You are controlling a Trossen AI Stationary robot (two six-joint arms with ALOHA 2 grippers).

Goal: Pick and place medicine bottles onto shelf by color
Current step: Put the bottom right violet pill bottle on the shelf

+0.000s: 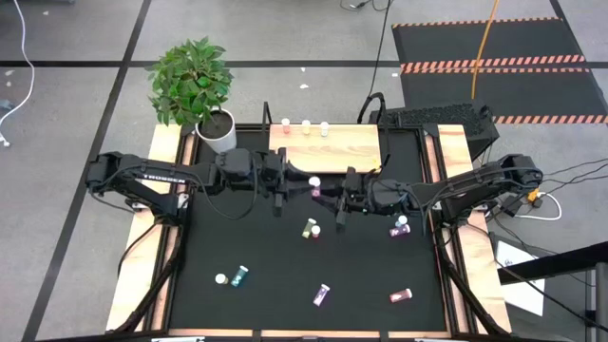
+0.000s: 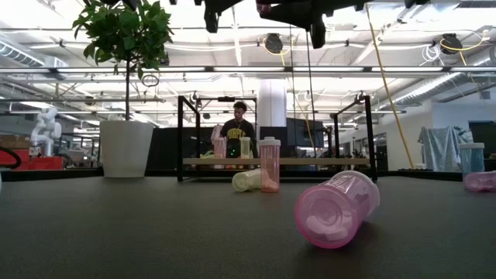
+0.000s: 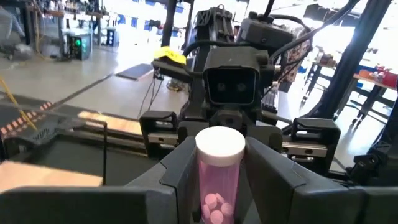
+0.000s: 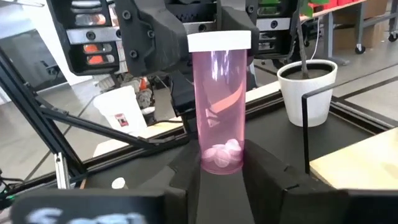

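Note:
The left gripper's fingers lie across the body of the pink bottle, so they should open and grab the bottle from its cap end (image 4: 219, 42) while the right gripper tilts it.
A pink medicine bottle (image 4: 219, 93) with a white cap stands upright in the air between my two grippers, above the middle of the black table. My left gripper (image 3: 219, 171) comes from the table's left and is shut on it. My right gripper (image 4: 222, 163) comes from the right and is shut on its lower end. In the high view the bottle (image 1: 314, 184) shows between the left gripper (image 1: 296, 185) and the right gripper (image 1: 332, 196). The tan shelf (image 1: 332, 152) at the far edge bears three bottles along its far side. My left gripper pinches the bottle's body (image 3: 206, 180) between its two fingers, just below the white cap. The fingers come level from the table's left and lie across the upright bottle, which is clear of the table. My right gripper pinches the bottle's lower end (image 4: 219, 155), where the pills lie, between its two fingers. The fingers come level from the table's right. The bottle stands upright above them, cap up.
Loose bottles lie on the table: yellow-green (image 1: 310, 228), purple-blue (image 1: 400, 226), teal (image 1: 239, 276), purple (image 1: 322, 294), pink (image 1: 401, 295). A white plant pot (image 1: 218, 131) stands at the far left. A person (image 2: 239, 124) shows beyond the shelf.

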